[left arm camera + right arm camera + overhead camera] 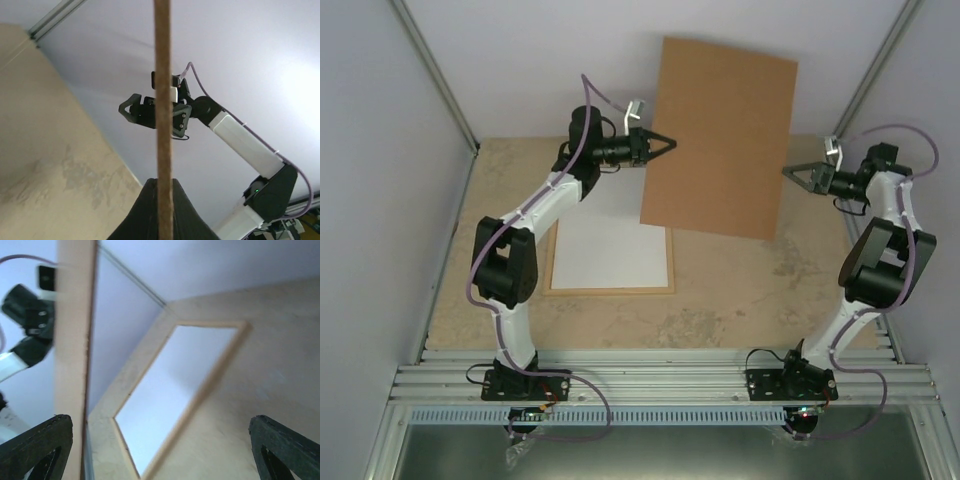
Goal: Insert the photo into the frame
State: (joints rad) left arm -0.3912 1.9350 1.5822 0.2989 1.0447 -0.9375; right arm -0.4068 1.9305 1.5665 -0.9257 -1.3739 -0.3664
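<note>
My right gripper is going to close on the free edge (785,163) (72,440) of the brown backing board, about halfway along it, across from my left gripper.
My left gripper (668,143) is shut on the left edge of the flat brown backing board (720,135) and holds it raised and tilted above the table. In the left wrist view the board (162,100) runs edge-on between the closed fingers (145,210). My right gripper (788,172) is open at the board's right edge. In the right wrist view the board's edge (75,340) stands just inside the left finger (35,450). The pale wood frame (610,290) lies flat on the table. A plain white sheet (610,250), apparently the photo's back, fills it and also shows in the right wrist view (170,395).
The beige stone-pattern table top (750,290) is walled by pale panels on the left, back and right. A metal rail (660,380) runs along the near edge by the arm bases. The raised board overhangs the frame's far right corner.
</note>
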